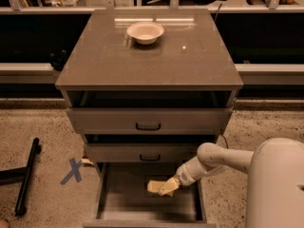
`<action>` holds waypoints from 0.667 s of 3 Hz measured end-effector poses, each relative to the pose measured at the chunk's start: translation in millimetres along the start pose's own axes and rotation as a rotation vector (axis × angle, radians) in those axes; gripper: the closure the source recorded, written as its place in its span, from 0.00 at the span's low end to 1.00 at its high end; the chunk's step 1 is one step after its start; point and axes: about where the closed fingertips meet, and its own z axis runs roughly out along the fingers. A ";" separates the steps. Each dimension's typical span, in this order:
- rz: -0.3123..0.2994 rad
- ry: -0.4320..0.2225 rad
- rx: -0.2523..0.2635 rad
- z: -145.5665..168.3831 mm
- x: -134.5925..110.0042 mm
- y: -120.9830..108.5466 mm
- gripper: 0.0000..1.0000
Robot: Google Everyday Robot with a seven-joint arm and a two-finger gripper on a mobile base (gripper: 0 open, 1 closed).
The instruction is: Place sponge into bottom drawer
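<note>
The sponge will be released on the bottom drawer's bare inside [145,188] below the lower black handle.
The pale yellow sponge [158,187] hangs low inside the open bottom drawer [118,205], just above its bare floor, right of the middle. My gripper [170,186] reaches in from the right and is shut on the sponge's right end. The white arm runs back to the lower right corner. The two upper drawers with black handles stand slightly open above.
A white bowl [145,32] sits on the cabinet top [95,61]. A blue X mark [72,170] is on the speckled floor to the left, with a black bar [26,184] further left. The robot's white body [280,189] fills the lower right.
</note>
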 end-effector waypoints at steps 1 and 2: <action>-0.013 -0.015 0.019 16.9 -1.1 -6.4 1.00; -0.053 -0.045 0.033 44.8 -10.2 -18.5 1.00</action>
